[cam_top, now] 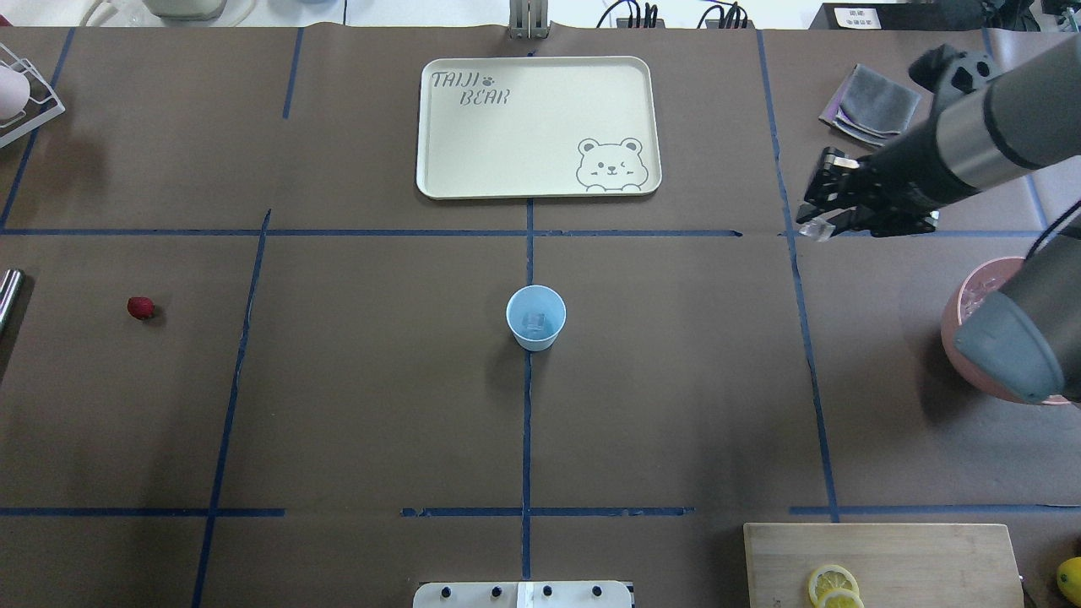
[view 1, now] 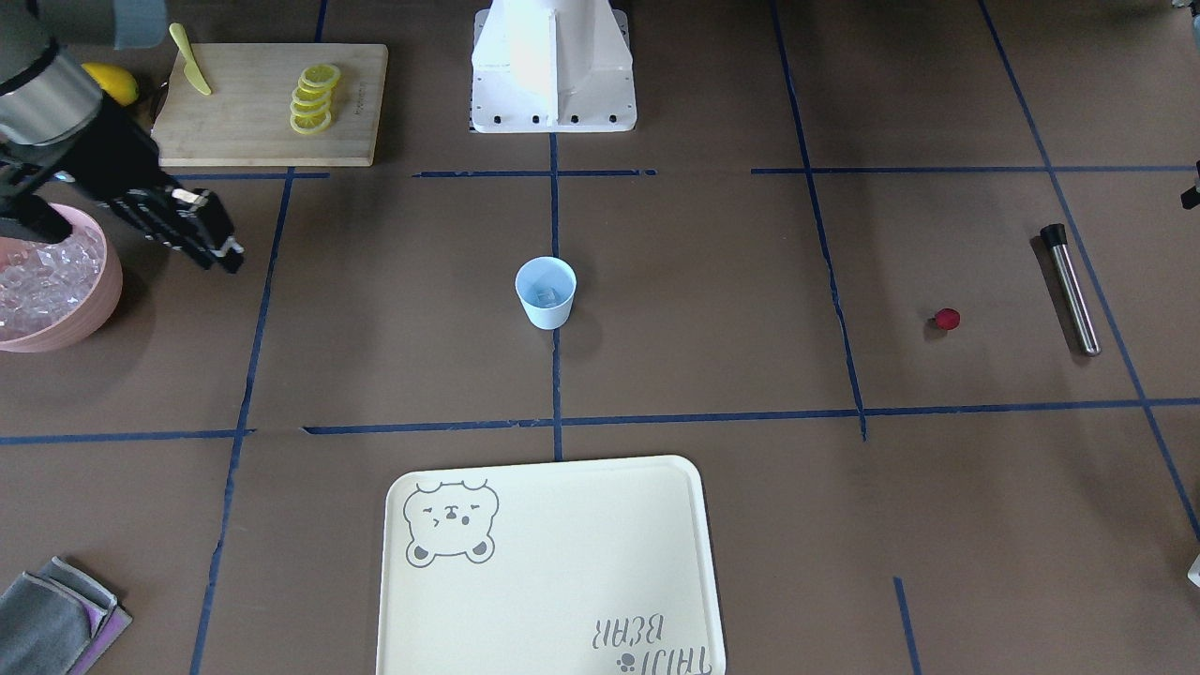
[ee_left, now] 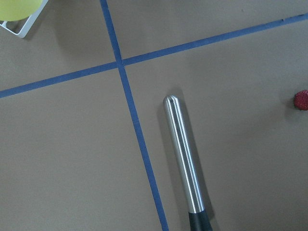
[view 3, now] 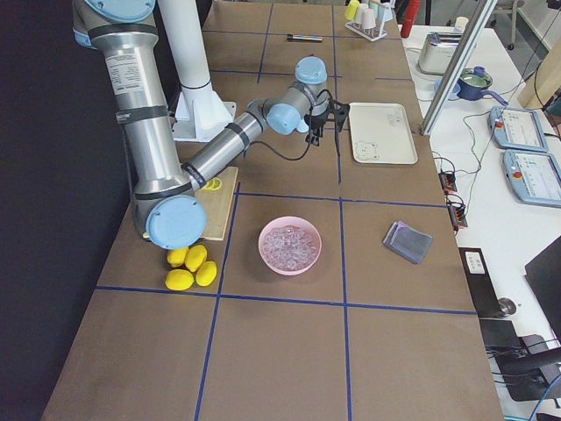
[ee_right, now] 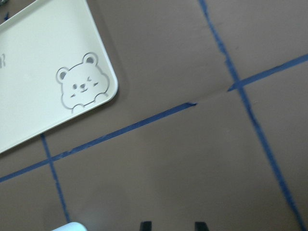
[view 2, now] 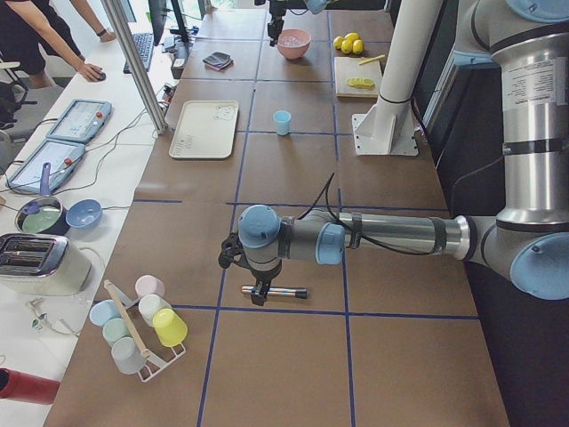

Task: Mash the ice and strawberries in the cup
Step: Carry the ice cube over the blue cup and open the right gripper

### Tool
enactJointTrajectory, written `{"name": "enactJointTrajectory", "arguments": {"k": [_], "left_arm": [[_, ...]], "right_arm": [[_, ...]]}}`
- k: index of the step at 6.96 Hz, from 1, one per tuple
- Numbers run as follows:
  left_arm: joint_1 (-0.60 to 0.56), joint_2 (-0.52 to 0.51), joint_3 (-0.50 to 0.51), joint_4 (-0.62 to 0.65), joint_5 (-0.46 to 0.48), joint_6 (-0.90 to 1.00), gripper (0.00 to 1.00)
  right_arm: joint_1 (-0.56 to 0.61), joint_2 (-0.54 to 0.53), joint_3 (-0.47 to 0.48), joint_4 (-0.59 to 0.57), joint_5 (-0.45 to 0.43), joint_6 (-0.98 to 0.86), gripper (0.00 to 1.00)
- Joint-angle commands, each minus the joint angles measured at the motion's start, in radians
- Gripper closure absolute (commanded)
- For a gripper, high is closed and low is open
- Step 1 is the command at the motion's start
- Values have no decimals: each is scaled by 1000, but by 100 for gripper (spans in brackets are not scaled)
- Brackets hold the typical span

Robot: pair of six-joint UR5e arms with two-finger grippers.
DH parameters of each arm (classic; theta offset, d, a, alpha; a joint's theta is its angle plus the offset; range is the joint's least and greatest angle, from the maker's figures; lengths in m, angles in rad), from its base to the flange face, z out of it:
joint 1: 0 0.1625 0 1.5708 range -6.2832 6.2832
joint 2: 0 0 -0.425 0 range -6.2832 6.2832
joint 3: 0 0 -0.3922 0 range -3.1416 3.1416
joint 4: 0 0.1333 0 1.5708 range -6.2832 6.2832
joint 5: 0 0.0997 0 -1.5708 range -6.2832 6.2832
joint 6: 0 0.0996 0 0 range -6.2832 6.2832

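The glassy ice cube will leave my right gripper inside the pale blue cup (view 1: 547, 298), beside the ice already in there.
The pale blue cup (view 1: 546, 292) stands upright at the table's middle with one ice cube (view 1: 549, 296) in it. My right gripper (cam_top: 813, 221) hangs between the cup and the pink bowl of ice (view 1: 105, 281), well away from the cup. Its fingers stand a small gap apart, and a glassy ice cube (cam_top: 812, 228) shows at the tips. The red strawberry (view 1: 948, 319) lies on the table next to a steel muddler (view 1: 1073, 291). My left gripper (view 2: 257, 295) hovers over the muddler; I cannot tell whether it is open or shut.
A cream bear tray (view 1: 548, 562) lies beyond the cup on the operators' side. A cutting board (view 1: 244, 131) with lemon slices (view 1: 314, 98) and a yellow knife (view 1: 190, 61) sits by the base. There are also a folded grey cloth (view 1: 56, 623), whole lemons (view 3: 191, 267) and a cup rack (view 2: 138, 325).
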Motion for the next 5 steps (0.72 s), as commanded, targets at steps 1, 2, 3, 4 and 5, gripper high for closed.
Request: {"name": "enactJointTrajectory", "arguments": {"k": [1, 2, 3, 4, 5], "left_arm": [[0, 0, 6, 0, 0, 0, 0], [0, 0, 8, 0, 0, 0, 0], [0, 0, 8, 0, 0, 0, 0], [0, 0, 8, 2, 0, 0, 0], [0, 0, 8, 0, 0, 0, 0]], "right_arm": [[-206, 239, -89, -72, -173, 225, 100], [-261, 256, -103, -68, -208, 252, 100], [-304, 292, -150, -65, -243, 283, 100], [-344, 350, -218, -65, -310, 298, 100], [-375, 362, -240, -63, -332, 305, 100]]}}
